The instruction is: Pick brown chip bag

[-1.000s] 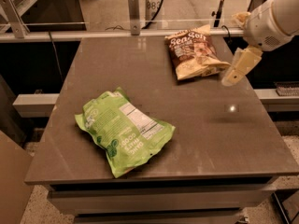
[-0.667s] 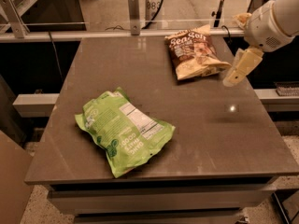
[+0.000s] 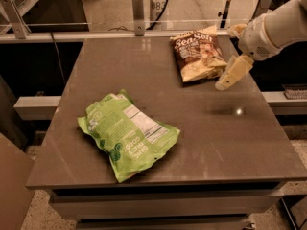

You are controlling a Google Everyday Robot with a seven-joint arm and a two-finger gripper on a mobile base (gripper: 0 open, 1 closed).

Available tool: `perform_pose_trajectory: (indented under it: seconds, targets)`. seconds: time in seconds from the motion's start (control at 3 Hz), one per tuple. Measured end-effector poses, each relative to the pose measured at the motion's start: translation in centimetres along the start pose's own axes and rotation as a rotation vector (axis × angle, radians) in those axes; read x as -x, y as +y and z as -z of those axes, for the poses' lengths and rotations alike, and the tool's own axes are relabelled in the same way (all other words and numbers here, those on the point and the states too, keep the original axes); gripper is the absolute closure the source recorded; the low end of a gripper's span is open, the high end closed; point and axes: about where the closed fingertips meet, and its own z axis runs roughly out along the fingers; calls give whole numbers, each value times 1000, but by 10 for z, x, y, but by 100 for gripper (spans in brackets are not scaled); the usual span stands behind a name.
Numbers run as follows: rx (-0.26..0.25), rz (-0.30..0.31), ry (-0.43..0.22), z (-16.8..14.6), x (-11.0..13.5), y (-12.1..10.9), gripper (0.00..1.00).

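My gripper will move in over the brown chip bag next and close on the bag's middle (image 3: 198, 54).
The brown chip bag (image 3: 197, 54), dark brown and cream-yellow with white "Sea Salt" lettering, lies flat at the far right of the dark table (image 3: 230, 138). My gripper (image 3: 226, 58) hangs just above the table at the bag's right edge. It is open: one cream finger (image 3: 233, 72) points down-left beside the bag's near right corner, and the other (image 3: 235, 30) sits by its far right corner. It holds nothing.
A bright green bag (image 3: 127, 135) with a white nutrition label lies at the near left of the table. A metal rail (image 3: 96, 32) with upright posts runs behind the far edge. A ledge (image 3: 288, 97) runs along the table's right side.
My gripper has shifted slightly left, closer to the brown bag's right edge. Both bags have stayed put.
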Motion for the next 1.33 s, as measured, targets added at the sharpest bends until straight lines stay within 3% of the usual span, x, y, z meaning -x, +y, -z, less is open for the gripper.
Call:
perform_pose_trajectory:
  seconds: [0.33, 1.0, 1.33]
  targets:
    - [-7, -38, -16, -23, -10, -14, 0]
    - [37, -70, -52, -75, -23, -39, 0]
    - [48, -79, -65, -89, -25, -46, 17]
